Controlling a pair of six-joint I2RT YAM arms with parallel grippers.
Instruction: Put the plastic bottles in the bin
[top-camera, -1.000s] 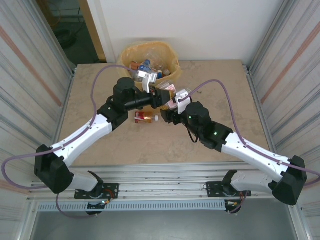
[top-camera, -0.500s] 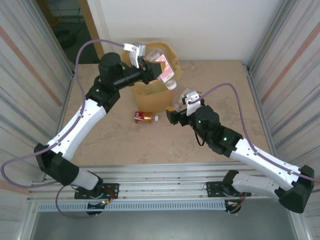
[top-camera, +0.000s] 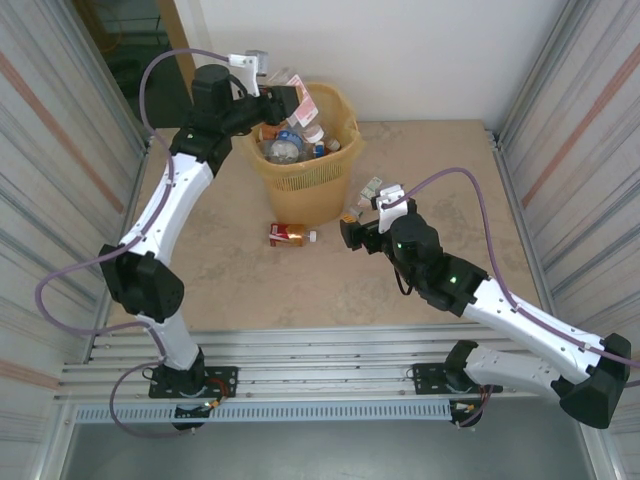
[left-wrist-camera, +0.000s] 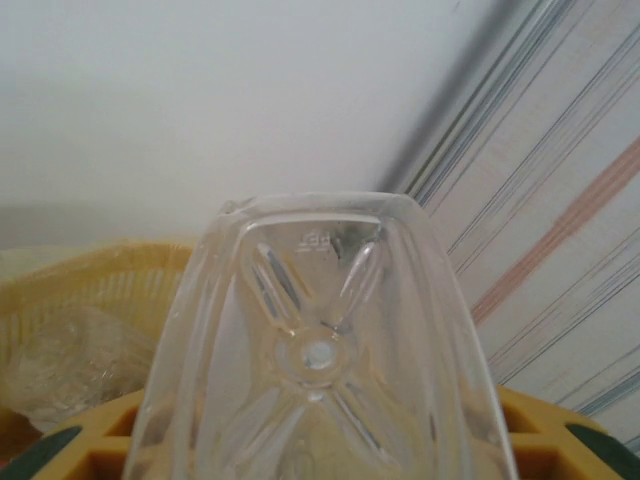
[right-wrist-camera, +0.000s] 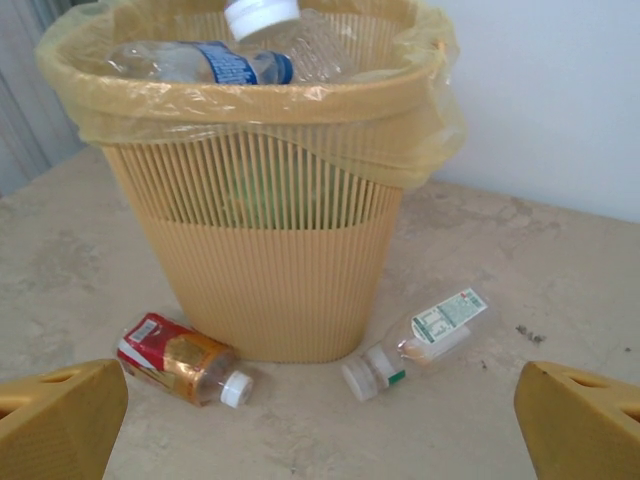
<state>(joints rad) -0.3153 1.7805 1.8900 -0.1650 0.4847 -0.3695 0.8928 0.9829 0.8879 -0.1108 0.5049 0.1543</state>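
The robot's left gripper should release the clear plastic bottle, now raised over the bin's back rim, beside the blue-labelled bottle on the bin's pile (top-camera: 302, 138).
My left gripper (top-camera: 283, 101) is raised over the back rim of the orange-yellow bin (top-camera: 318, 190) and is shut on a clear plastic bottle (top-camera: 305, 103) with a red label. In the left wrist view that bottle's moulded base (left-wrist-camera: 320, 350) sits between my yellow fingers (left-wrist-camera: 545, 430). Several bottles (top-camera: 285, 148) lie inside the bin. My right gripper (top-camera: 350, 230) hovers open in front of the bin (right-wrist-camera: 270, 270), empty. On the table lie a red-labelled bottle (right-wrist-camera: 180, 360) (top-camera: 288, 235) and a clear white-labelled bottle (right-wrist-camera: 420, 340) (top-camera: 366, 193).
The bin's yellow bag liner (right-wrist-camera: 400, 140) hangs over its rim. A blue-labelled bottle (right-wrist-camera: 215, 62) lies on top of the bin's pile. Metal walls (top-camera: 60, 150) close in both sides, and open tabletop (top-camera: 330, 290) lies in front of the bin.
The left arm swung up and back, carrying the red-labelled bottle from beside the right gripper to above the bin. The right gripper opened wide and drew back a little.
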